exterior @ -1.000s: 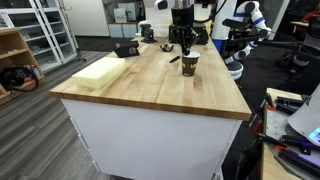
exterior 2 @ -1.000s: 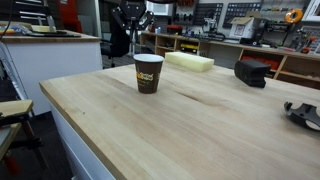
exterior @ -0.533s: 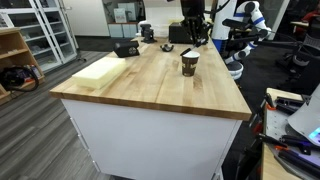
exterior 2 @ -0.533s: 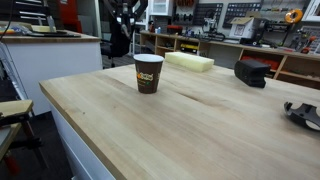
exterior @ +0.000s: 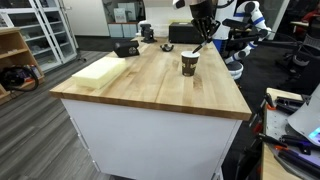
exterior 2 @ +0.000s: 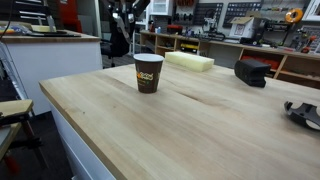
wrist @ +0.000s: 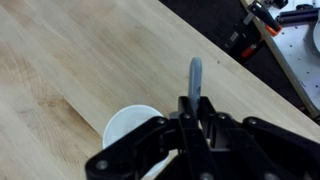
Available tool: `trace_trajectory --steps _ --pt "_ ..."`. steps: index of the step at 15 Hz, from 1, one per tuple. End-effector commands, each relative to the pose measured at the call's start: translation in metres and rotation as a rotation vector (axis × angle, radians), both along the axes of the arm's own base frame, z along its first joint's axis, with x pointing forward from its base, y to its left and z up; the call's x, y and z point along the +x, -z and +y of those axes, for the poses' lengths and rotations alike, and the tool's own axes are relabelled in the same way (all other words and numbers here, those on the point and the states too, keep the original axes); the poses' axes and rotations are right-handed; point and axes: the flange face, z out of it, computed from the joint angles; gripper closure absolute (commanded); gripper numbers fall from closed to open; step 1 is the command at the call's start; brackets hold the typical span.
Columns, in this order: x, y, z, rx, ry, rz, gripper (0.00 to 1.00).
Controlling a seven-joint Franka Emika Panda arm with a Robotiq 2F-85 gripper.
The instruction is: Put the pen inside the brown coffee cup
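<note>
The robot's gripper should release the pen inside the brown coffee cup (exterior: 191, 56) (wrist: 137, 130), where the pen will lean against the inside of the cup.
The brown coffee cup (exterior: 189, 63) stands upright on the wooden table (exterior: 150, 90), and shows in both exterior views (exterior 2: 148, 73). My gripper (exterior: 205, 28) hangs in the air above and a little beyond the cup, near the table's far edge. It is shut on the pen (wrist: 195, 74), a thin grey stick that points out past the fingertips (wrist: 195, 105). In the wrist view the cup's pale open mouth (wrist: 128, 128) lies below, to the left of the pen's tip. In an exterior view the gripper (exterior 2: 126, 10) is high behind the cup.
A pale foam block (exterior: 100, 68) lies on the table, also seen in an exterior view (exterior 2: 190, 61). A black boxy device (exterior: 126, 47) (exterior 2: 251, 72) sits near it. Another dark object (exterior 2: 303, 113) lies at the table's side. A second robot (exterior: 245, 30) stands beyond the table.
My gripper has risen a little from just above the cup, carrying the pen up with it. The cup has not moved.
</note>
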Motion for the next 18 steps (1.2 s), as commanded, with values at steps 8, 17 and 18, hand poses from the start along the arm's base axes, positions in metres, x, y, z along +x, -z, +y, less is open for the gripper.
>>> trace_trajectory --steps 8,17,18 --pt "0.004 0.008 -0.013 -0.043 0.024 -0.002 0.97" --pt "0.011 0.017 -0.016 -0.086 0.063 -0.017 0.97" --pt "0.012 0.019 -0.016 -0.089 0.067 -0.021 0.97"
